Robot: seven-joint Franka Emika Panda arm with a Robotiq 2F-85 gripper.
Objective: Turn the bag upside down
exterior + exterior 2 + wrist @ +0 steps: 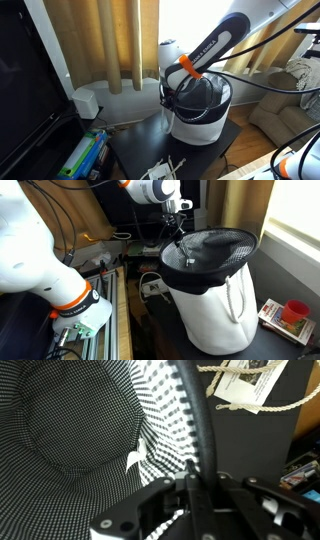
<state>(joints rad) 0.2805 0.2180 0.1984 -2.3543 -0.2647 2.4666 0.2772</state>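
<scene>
Next, my gripper lets go of the black rim over the dark table (149, 145) (242, 445) just behind the white cords and paper.
The bag (200, 118) is a large white bucket-shaped fabric bag with a black rim. It stands upright on a dark table, mouth up, in both exterior views (215, 305). A white loop handle (238, 298) hangs on its side. My gripper (178, 236) reaches down to the rim's edge and is shut on the black rim (196, 430). In the wrist view the checked black-and-white lining (80, 430) fills the left side, with my gripper (196, 488) clamped over the rim. In an exterior view my gripper (172, 92) sits at the bag's left rim.
A dark table (140, 148) bears the bag, with white cords and paper (165, 168) at its front. A small white box-like device (86, 102) stands by the curtains. Books (85, 157) lie beside a black screen. A red cup (295, 311) stands on a book.
</scene>
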